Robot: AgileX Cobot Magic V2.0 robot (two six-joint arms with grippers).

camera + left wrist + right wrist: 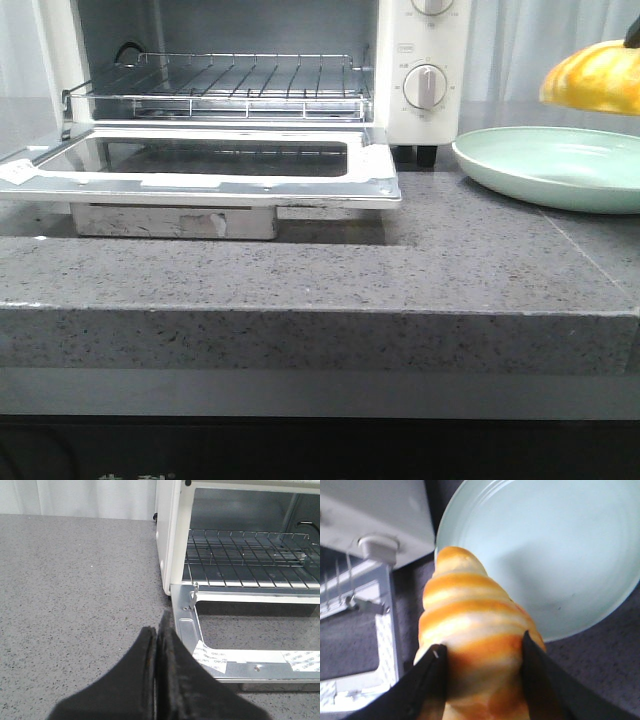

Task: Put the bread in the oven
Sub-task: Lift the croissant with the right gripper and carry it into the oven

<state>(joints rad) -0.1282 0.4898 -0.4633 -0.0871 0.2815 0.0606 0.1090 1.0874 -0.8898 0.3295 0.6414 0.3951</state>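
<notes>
My right gripper is going to let go of the bread on the middle of the bare wire rack (250,63) inside the white oven.
The bread (595,78), golden-yellow with orange-brown stripes, hangs in the air at the far right, above the pale green plate (560,170). My right gripper (482,650) is shut on the bread (470,630), one black finger on each side. The white oven (250,90) stands at the back left with its glass door (200,165) folded down flat and the wire rack (235,85) bare inside. My left gripper (156,632) is shut and empty, low over the counter beside the door's left corner (187,625). The oven's open cavity shows in the left wrist view (245,555).
The grey speckled counter (450,260) runs across the front, with a step down at its front edge. The oven's round white knobs (425,87) face forward right of the cavity. A white curtain hangs behind.
</notes>
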